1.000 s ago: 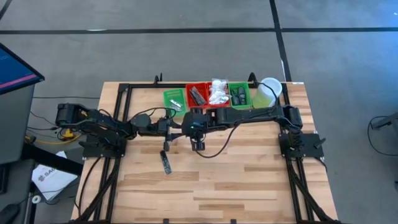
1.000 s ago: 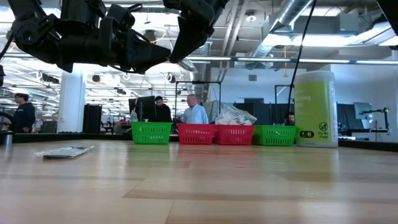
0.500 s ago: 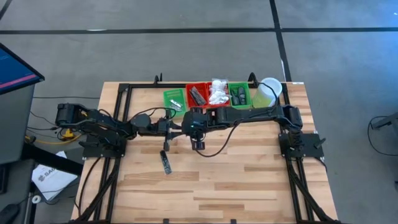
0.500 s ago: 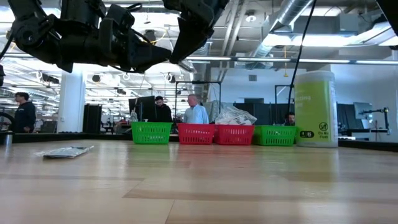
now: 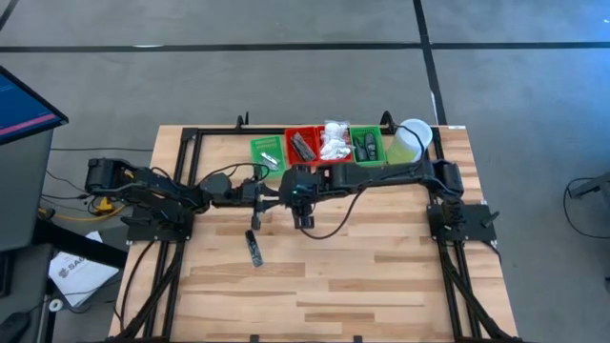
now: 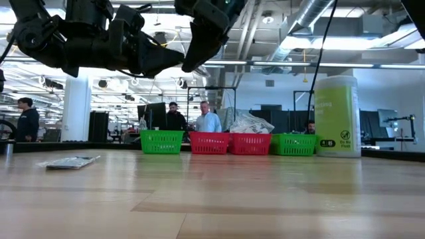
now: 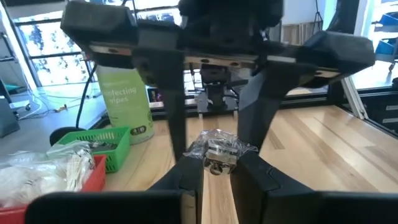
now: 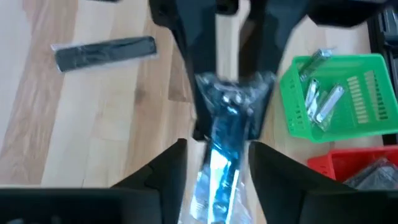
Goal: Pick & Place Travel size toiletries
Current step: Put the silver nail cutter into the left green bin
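Next, the left gripper releases the clear packet in the green tray [image 5: 270,162], among the silver nail cutters.
My two grippers meet above the table's middle, left gripper [image 5: 274,197] [image 7: 217,173] facing right gripper [image 5: 292,195] [image 8: 219,171]. Between them, clear of the table, is a crinkly clear packet [image 7: 219,150] [image 8: 227,118] with a silver-blue piece inside. The left gripper is shut on it. The right gripper's fingers are open on either side of it; I cannot tell whether they touch it. A black narrow piece [image 5: 254,248] [image 8: 106,53] lies flat on the wood. More toiletries fill the trays [image 5: 324,145] at the far edge. My left gripper pinches one end of the clear packet [image 8: 231,92] between its two fingers [image 8: 200,106], coming level from the table's left. The packet is lifted clear and sticks out level toward the right gripper.
Several red and green trays [image 6: 219,142] stand in a row at the far edge, with silver nail cutters in the left green one [image 8: 329,99]. A tall pale green cylinder [image 5: 412,141] [image 6: 337,116] stands to their right. Bare wood lies toward the near edge. People stand beyond the table.
My right gripper has tipped slightly where it hangs above the table's middle. My left gripper and the packet have stayed where they were.
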